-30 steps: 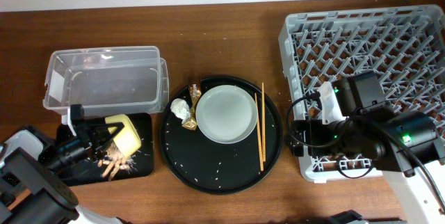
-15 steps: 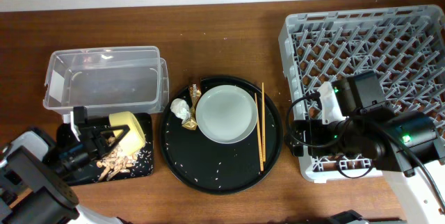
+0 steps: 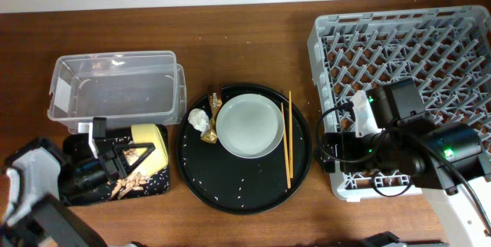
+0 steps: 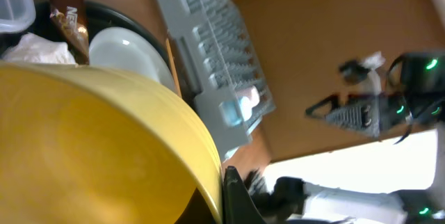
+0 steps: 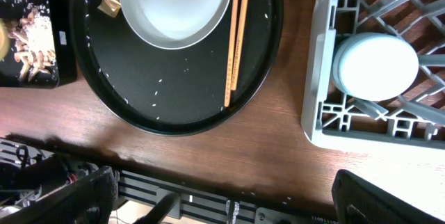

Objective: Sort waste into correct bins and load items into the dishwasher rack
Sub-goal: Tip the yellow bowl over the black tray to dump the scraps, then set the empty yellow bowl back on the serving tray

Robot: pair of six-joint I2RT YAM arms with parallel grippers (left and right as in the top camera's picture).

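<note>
Next, my left gripper sets the small yellow bowl down on the round black tray (image 3: 226,182) just in front of the plate.
My left gripper (image 3: 132,155) is shut on the rim of the small yellow bowl (image 3: 148,135), holding it tipped over the shallow black tray (image 3: 84,193), where brown food scraps with rice (image 3: 130,179) lie. In the left wrist view the bowl (image 4: 90,147) fills the frame beside one finger (image 4: 235,197). The plate (image 3: 249,125), chopsticks (image 3: 286,143), tissue (image 3: 198,117) and wrapper (image 3: 215,102) lie on the round black tray (image 3: 230,189). My right gripper (image 5: 229,197) is open and empty at the dishwasher rack's (image 3: 430,40) front left corner. A light blue cup (image 5: 376,66) stands in the rack. The pink cup is in the rack, beside the light blue one.
The clear plastic tub (image 3: 115,86) stands behind the shallow black tray. Rice grains are scattered over the round black tray (image 5: 174,99). The right arm (image 3: 399,143) covers the rack's front left part. The table's front edge (image 5: 208,175) lies close below the right gripper.
My left gripper has moved right over the shallow black tray with the yellow bowl, and the bowl has turned. The scraps on the tray have shifted. The right arm has not moved.
</note>
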